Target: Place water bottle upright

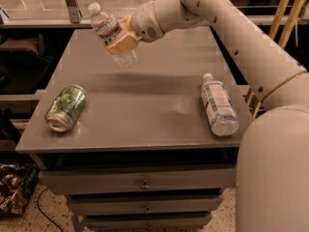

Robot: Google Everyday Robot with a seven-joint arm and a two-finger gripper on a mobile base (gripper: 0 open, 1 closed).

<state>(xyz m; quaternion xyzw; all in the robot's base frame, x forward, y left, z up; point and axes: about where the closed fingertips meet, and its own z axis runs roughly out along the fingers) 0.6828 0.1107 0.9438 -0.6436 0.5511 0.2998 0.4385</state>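
I will use my gripper to set the water bottle, now tilted in the air, upright on the grey table's back half (130,72), at a spot beyond the green drink can.
The water bottle (110,33) is a slim clear ribbed bottle with a white cap and a red-and-blue label band. My gripper (121,41) is shut on its middle and holds it in the air above the back left of the grey table (145,100). The bottle is tilted, cap up and to the left, base down and to the right. Its base hangs a little above the table top.
A green drink can (65,107) lies on its side at the table's front left. A fatter bottle with a white-blue label (218,104) lies on its side at the front right. My arm reaches in from the right. Drawers sit below the table top.
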